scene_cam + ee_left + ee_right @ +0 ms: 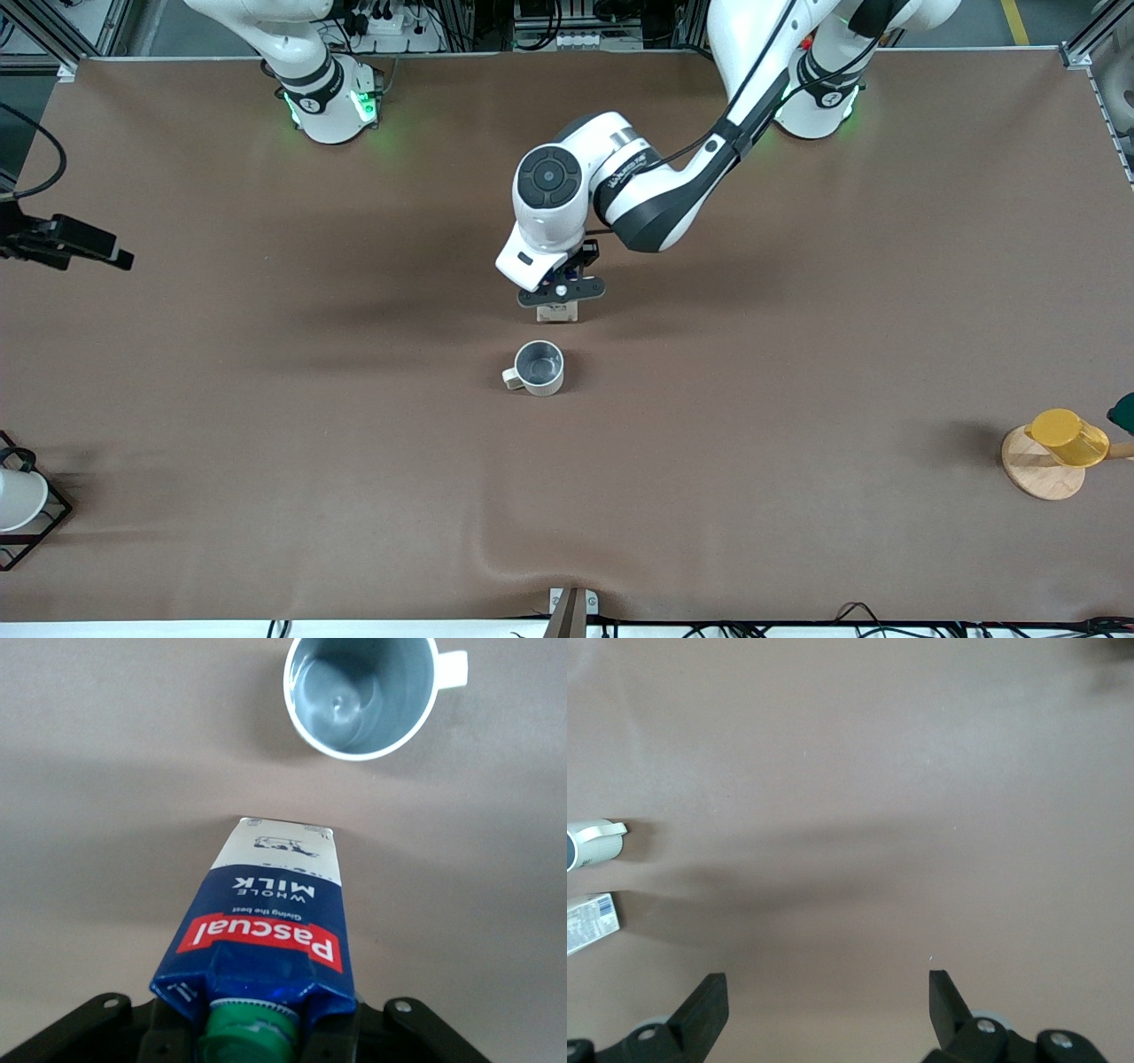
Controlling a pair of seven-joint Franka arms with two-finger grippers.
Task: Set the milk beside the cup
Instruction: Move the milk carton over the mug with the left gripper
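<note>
My left gripper is going to release the milk on the table [545,328] [319,821] just short of the cup, almost touching it.
The milk [558,312], a dark blue carton with a green cap and a red band, stands upright in my left gripper [562,291]. Only its pale base shows under the hand in the front view. I cannot tell whether it touches the table. In the left wrist view my gripper [252,1032] is shut on the top of the milk [266,921] beside the cap. The cup [539,368], a beige-white mug with a grey inside, stands a short gap from the carton and shows in the left wrist view [359,691]. My right gripper [824,979] is open and empty, high over bare table.
A yellow cup [1067,439] hangs on a wooden mug stand [1036,474] at the left arm's end. A white cup [18,501] sits in a black wire rack at the right arm's end. A black device [66,241] juts in there. The right wrist view shows the cup [594,842] and milk [589,921].
</note>
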